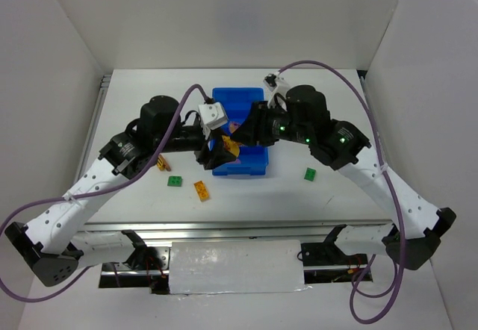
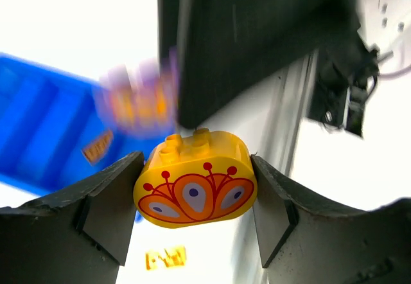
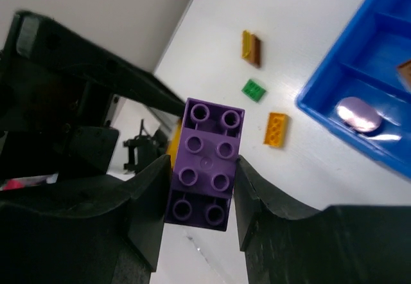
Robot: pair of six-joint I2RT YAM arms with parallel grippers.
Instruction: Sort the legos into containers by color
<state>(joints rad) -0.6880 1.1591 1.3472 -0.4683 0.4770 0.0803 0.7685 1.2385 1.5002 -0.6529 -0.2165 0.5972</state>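
I need to use my right gripper to set the purple lego down in the blue tray's near compartment (image 1: 254, 160) beside the pale purple piece.
My left gripper (image 1: 222, 151) (image 2: 194, 191) is shut on a yellow rounded lego with an orange flower print (image 2: 194, 182), held high above the near left corner of the blue tray (image 1: 250, 162) (image 2: 38, 130) (image 3: 359, 72). My right gripper (image 1: 243, 128) (image 3: 202, 175) is shut on a purple two-by-four lego (image 3: 205, 162) over the tray's middle, close to the left gripper. A pale purple piece (image 3: 358, 114) lies in one compartment and a brown piece (image 3: 405, 73) in the one beside it. On the table lie a green lego (image 1: 175, 182) (image 3: 253, 90), an orange one (image 1: 202, 190) (image 3: 276, 130) and a brown-orange one (image 1: 162, 164) (image 3: 250, 47).
Another green lego (image 1: 309, 174) lies right of the tray. Nothing sits at the far edge behind the tray. White walls enclose the table on three sides. The two wrists nearly touch over the tray.
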